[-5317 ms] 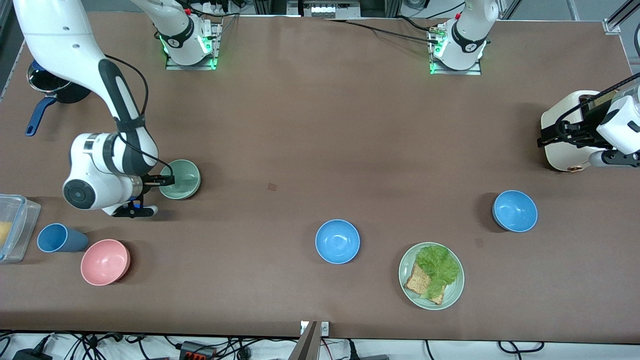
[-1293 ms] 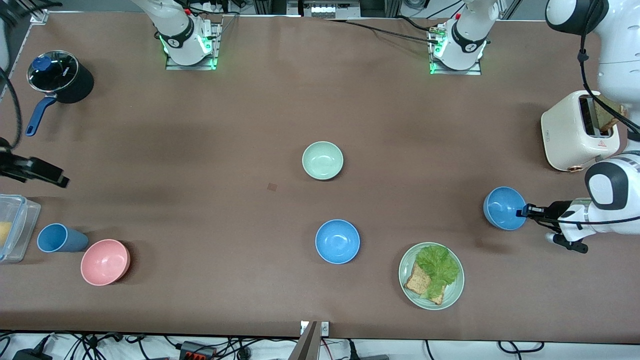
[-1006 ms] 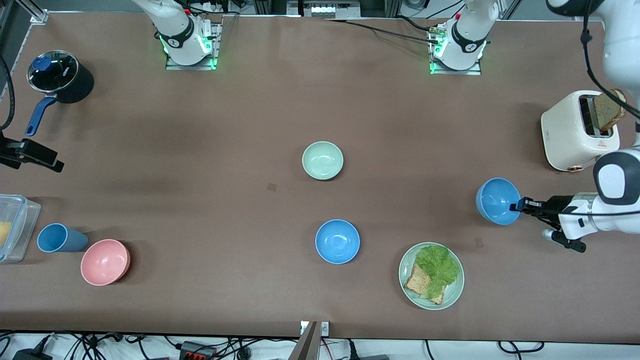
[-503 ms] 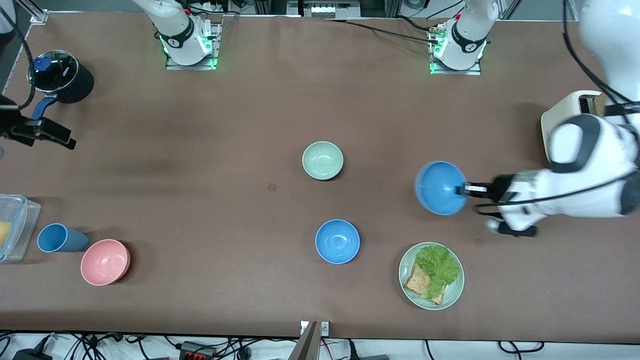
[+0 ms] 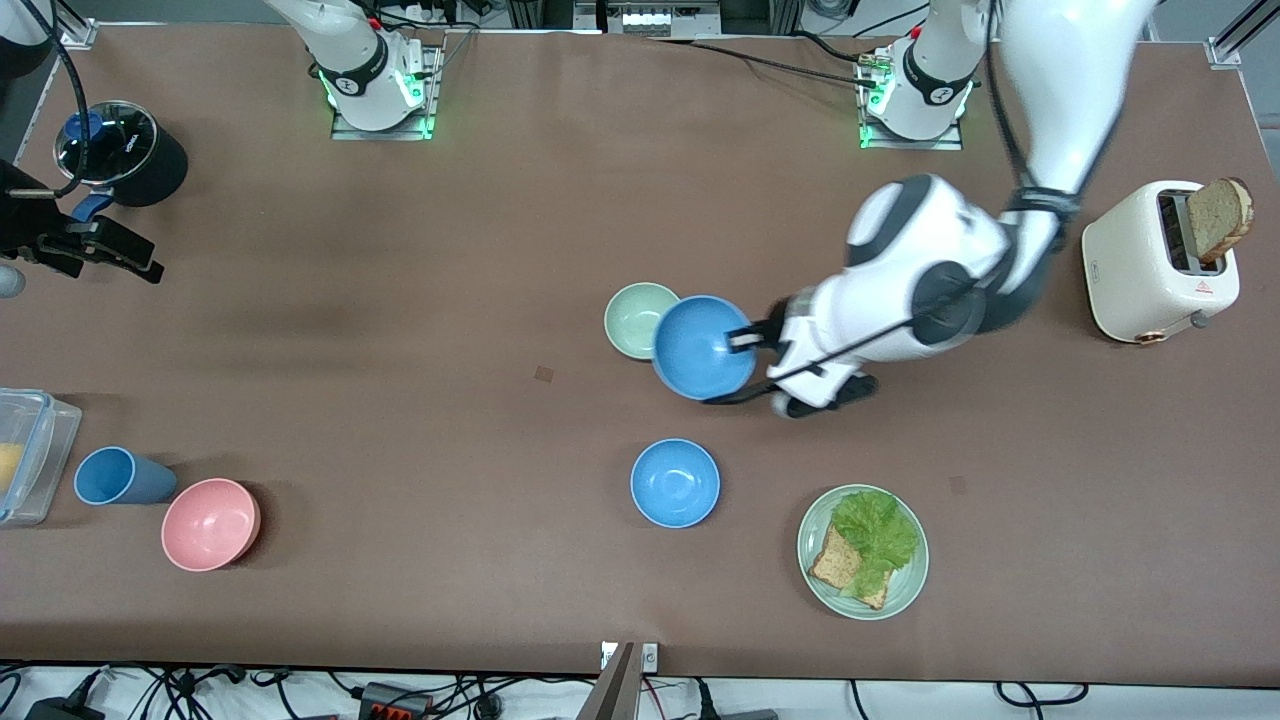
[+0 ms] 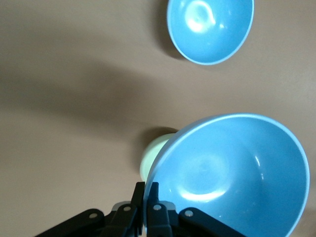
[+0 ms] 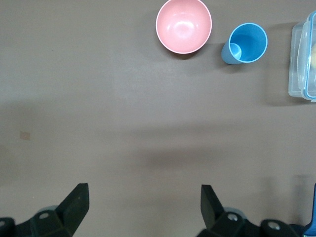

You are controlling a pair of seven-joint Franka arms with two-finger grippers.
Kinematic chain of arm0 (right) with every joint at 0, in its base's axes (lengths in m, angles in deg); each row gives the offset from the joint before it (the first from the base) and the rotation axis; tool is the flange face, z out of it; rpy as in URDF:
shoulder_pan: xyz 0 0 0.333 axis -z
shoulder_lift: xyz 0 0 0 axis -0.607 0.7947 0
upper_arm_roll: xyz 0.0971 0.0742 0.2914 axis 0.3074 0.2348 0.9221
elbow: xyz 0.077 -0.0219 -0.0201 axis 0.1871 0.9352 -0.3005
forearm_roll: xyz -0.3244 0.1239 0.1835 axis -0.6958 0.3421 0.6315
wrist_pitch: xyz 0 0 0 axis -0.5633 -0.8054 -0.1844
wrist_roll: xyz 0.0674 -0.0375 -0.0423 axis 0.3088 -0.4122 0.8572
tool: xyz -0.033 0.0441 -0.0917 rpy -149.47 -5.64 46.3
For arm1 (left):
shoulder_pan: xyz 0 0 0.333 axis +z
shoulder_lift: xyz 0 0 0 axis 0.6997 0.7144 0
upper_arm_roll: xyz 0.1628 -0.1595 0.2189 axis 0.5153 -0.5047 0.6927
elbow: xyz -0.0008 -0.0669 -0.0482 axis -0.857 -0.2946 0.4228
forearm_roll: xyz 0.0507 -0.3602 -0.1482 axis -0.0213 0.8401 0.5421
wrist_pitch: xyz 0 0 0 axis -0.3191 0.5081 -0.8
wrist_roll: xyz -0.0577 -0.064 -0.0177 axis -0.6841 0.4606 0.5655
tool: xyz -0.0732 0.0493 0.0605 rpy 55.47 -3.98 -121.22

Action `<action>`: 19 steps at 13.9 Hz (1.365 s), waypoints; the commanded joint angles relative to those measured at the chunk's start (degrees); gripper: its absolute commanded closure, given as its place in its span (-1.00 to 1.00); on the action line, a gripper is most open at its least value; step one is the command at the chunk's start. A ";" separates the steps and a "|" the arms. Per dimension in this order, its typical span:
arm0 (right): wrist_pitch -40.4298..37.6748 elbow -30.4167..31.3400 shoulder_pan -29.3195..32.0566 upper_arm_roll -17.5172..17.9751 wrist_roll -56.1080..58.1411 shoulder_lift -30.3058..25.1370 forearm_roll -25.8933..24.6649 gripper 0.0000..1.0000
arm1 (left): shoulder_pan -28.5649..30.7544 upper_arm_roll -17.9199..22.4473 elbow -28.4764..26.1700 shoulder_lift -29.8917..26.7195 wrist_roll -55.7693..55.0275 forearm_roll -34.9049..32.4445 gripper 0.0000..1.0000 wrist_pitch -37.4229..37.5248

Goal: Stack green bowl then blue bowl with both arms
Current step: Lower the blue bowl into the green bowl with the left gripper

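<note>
My left gripper will release the blue bowl it holds inside the green bowl (image 5: pixel 645 319) (image 6: pixel 181 172) in the middle of the table, so that it sits nested within the green bowl's rim.
The green bowl (image 5: pixel 633 318) sits mid-table, partly covered in the front view by a blue bowl (image 5: pixel 702 347) held in the air. My left gripper (image 5: pixel 745 340) is shut on that blue bowl's rim and holds it over the table beside the green bowl, overlapping its edge. In the left wrist view the held blue bowl (image 6: pixel 237 177) fills the lower right of the frame, with a sliver of the green bowl (image 6: pixel 150 158) under it. A second blue bowl (image 5: pixel 675 483) rests nearer the front camera and shows in the left wrist view (image 6: pixel 210 27). My right gripper (image 7: pixel 143 197) is open and empty, up at the right arm's end.
A pale green plate (image 5: pixel 905 590) with lettuce and bread lies near the front edge. A toaster (image 5: pixel 1150 265) with bread stands at the left arm's end. A pink bowl (image 5: pixel 210 524), blue cup (image 5: pixel 118 477), clear container (image 5: pixel 28 455) and black pot (image 5: pixel 125 150) are at the right arm's end.
My left gripper took a blue bowl from the left arm's end, lifted it and carried it to the green bowl. My right arm set the green bowl mid-table and withdrew to its end.
</note>
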 commanded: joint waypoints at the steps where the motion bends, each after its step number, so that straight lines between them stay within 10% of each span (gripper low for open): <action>1: 0.69 1.37 0.09 0.28 0.61 -1.24 -0.57 -1.00 | -2.28 -0.55 -9.59 -2.39 -4.61 -1.31 1.00 -10.90; 19: -1.15 -1.53 -0.44 0.01 4.13 1.05 -0.22 -1.00 | -8.18 0.51 -19.37 -0.37 -5.41 -10.27 0.97 -20.79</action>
